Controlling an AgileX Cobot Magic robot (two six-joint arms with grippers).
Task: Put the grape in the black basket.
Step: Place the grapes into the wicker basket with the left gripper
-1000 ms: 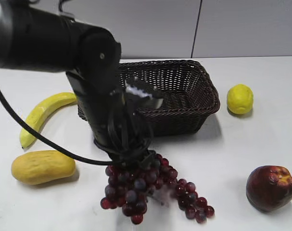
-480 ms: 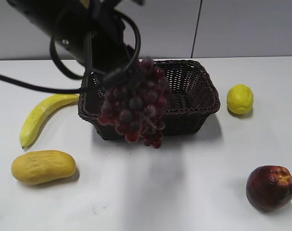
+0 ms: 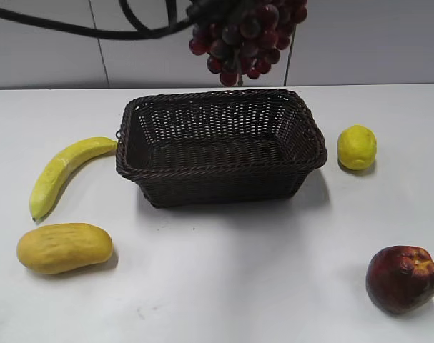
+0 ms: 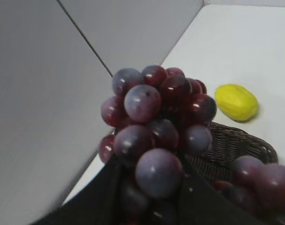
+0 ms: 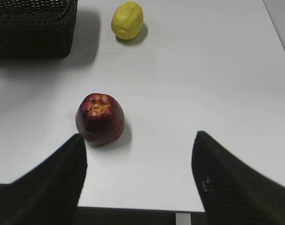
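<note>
The left gripper should release the grape inside the black basket, in the half nearer the lemon [image 3: 253, 143]. The grape now hangs above the basket's far rim.
The grape bunch [image 3: 245, 36] hangs high at the top of the exterior view, above the far rim of the black basket [image 3: 220, 171]. My left gripper is partly in the exterior view, at the top edge by the bunch; in the left wrist view it [image 4: 149, 187] is shut on the grape [image 4: 156, 122], with the basket's rim [image 4: 236, 145] below. The basket is empty and also shows in the right wrist view [image 5: 29, 28]. My right gripper [image 5: 138, 159] is open and empty above the table's front right edge.
A yellow banana [image 3: 63, 171] and a yellow mango-like fruit [image 3: 63, 248] lie left of the basket. A lemon [image 3: 357, 146] lies right of it. A dark red apple-like fruit [image 3: 402, 277] sits front right, just ahead of my right gripper [image 5: 100, 118].
My left gripper has lifted the grape from the table in front of the basket, up and back, until it hangs high above the basket's far rim. Only part of the gripper and its cable still show at the top of the exterior view.
</note>
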